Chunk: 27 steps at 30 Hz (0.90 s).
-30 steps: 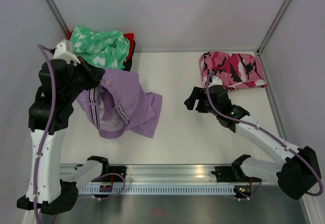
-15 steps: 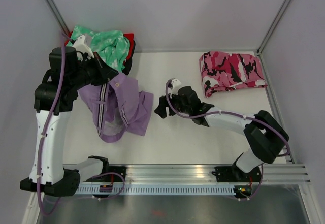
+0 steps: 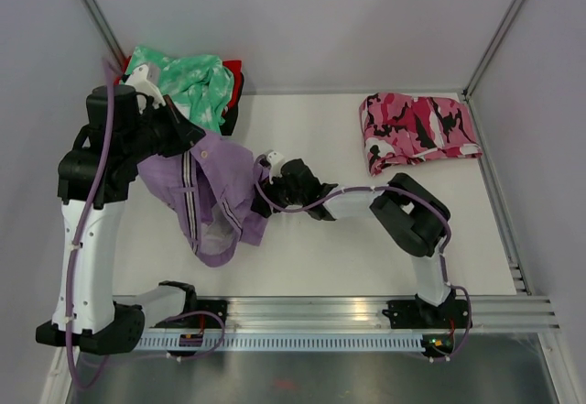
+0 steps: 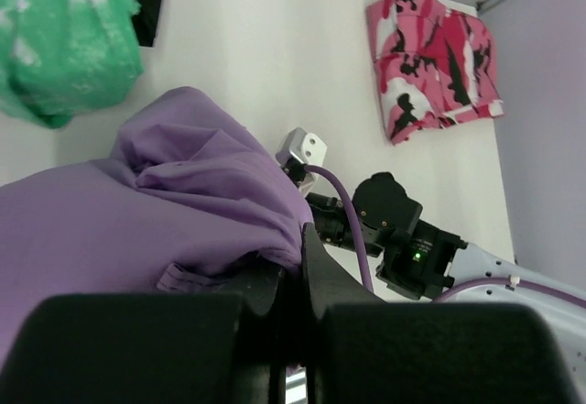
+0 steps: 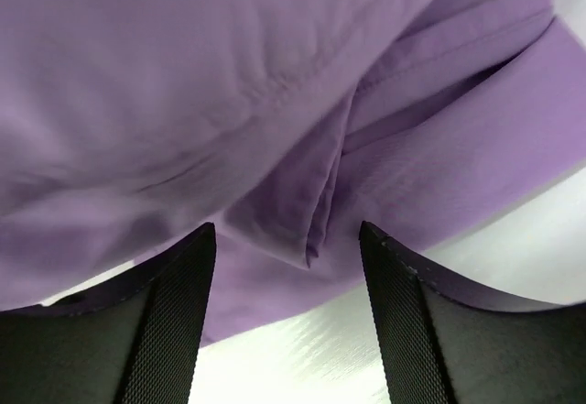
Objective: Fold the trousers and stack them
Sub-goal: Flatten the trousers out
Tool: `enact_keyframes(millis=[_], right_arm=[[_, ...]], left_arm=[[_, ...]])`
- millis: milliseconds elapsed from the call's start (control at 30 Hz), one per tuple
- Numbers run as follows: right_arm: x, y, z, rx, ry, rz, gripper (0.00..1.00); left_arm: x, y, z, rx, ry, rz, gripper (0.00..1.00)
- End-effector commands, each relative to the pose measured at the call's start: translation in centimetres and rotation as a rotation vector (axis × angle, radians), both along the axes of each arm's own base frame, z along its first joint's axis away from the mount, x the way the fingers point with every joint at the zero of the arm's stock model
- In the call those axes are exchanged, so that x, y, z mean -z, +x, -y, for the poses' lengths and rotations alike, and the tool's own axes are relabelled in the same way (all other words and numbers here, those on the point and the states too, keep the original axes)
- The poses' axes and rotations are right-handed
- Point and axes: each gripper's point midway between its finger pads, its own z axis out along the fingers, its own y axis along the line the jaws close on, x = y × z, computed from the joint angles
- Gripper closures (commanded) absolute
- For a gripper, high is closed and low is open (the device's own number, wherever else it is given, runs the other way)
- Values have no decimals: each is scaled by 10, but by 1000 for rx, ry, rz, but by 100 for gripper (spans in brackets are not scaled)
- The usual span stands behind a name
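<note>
The left gripper should release the lilac-purple trousers' end on the table point(image 3: 194, 216) between the mint-green garment and the near rail. The trousers now hang bunched, partly lifted.
The lilac-purple trousers point(image 3: 218, 204) hang bunched at the left of the table, the pale-striped waistband point(image 3: 189, 193) showing. My left gripper point(image 3: 188, 134) is shut on their upper edge and holds them partly lifted; in the left wrist view the cloth point(image 4: 174, 212) is pinched between the dark fingers point(image 4: 322, 271). My right gripper point(image 3: 261, 204) is open at the trousers' right edge, close above the table. In the right wrist view a hanging purple fold point(image 5: 316, 212) lies between the two open fingers point(image 5: 179, 303), with white table beneath.
A mint-green patterned garment point(image 3: 188, 81) lies over a red one point(image 3: 235, 74) at the back left. A folded pink-black camouflage garment point(image 3: 419, 131) lies at the back right. The rail point(image 3: 302, 312) runs along the near edge. Grey walls close in both sides.
My right arm has swept left across the table to the trousers' right edge. My left gripper has kept hold while the trousers shifted and hang lower and more bunched.
</note>
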Motion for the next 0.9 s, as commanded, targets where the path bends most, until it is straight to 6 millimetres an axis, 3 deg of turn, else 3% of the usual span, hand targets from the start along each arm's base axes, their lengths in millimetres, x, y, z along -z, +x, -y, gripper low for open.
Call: enact_keyframes(millis=[0,200,333,433,467,533,633,667,700,733,767,833,867], right_arm=[[-9,-2,-18,-59,59,32,30],[10,-3,-31,-65,29,19,35],[6,7,-36,-18,53,34,50],[-10,20,-38,42,97,66,71],[-14,24,-37,63,102,77,95],[-31,44,-28,178,91,127,100],[-66,78,15,400,16,222,100],[-92,83,33,448,11,253,100],[-107,101,64,551,-18,290,100],[-117,106,88,603,-49,295,100],[-156,108,112,657,-13,332,100],[-183,123,180,827,-51,362,100],[-218,114,210,890,-8,401,100]], left_arm=[[-28,-1,-21,-100,50,94,98],[-34,-7,-42,-202,87,116,98],[-29,-6,-42,-207,88,102,98],[-26,-7,-44,-215,94,95,98],[-26,-7,-46,-223,98,97,98],[-28,-9,-49,-236,109,105,98],[-32,-11,-53,-242,127,119,98],[-34,-10,-53,-240,127,128,98],[-37,-10,-50,-224,124,138,98],[-40,-10,-48,-211,126,150,98],[-44,-8,-46,-197,119,167,98],[-53,-10,-32,-125,87,196,98],[-55,-10,-28,-101,75,203,98]])
